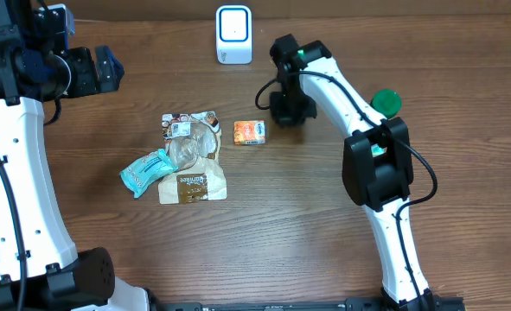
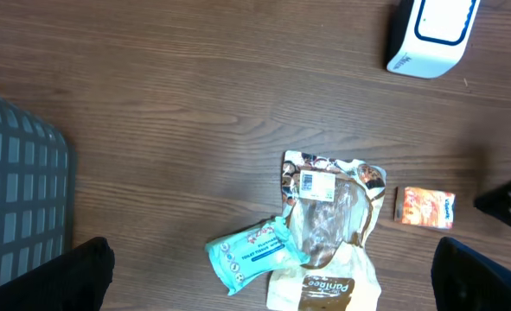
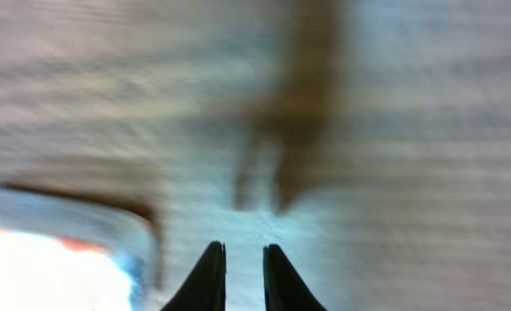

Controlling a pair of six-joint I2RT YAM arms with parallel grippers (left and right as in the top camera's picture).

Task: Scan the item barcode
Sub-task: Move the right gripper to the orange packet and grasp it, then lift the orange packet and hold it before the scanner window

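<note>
The closed fingers of my right gripper are beside the orange box, so I need to open them and grip the box's nearest end [image 1: 260,132] before I lift it to the scanner.
A small orange box [image 1: 249,131] lies on the wooden table, also seen in the left wrist view [image 2: 425,207] and as a bright blur at the lower left of the right wrist view [image 3: 47,268]. The white scanner [image 1: 233,34] stands at the back [image 2: 432,34]. My right gripper [image 1: 290,108] points down just right of the orange box. Its tips [image 3: 238,259] are drawn together to a narrow slit with only blurred table showing between them. My left gripper [image 1: 108,69] hangs high at the far left, wide open [image 2: 272,285] and holding nothing.
A teal tissue pack [image 1: 147,171] and a crumpled brown-and-white bread bag [image 1: 193,160] lie left of the orange box. A green round object [image 1: 386,102] sits behind the right arm. A grey basket [image 2: 17,199] shows at the left edge of the left wrist view.
</note>
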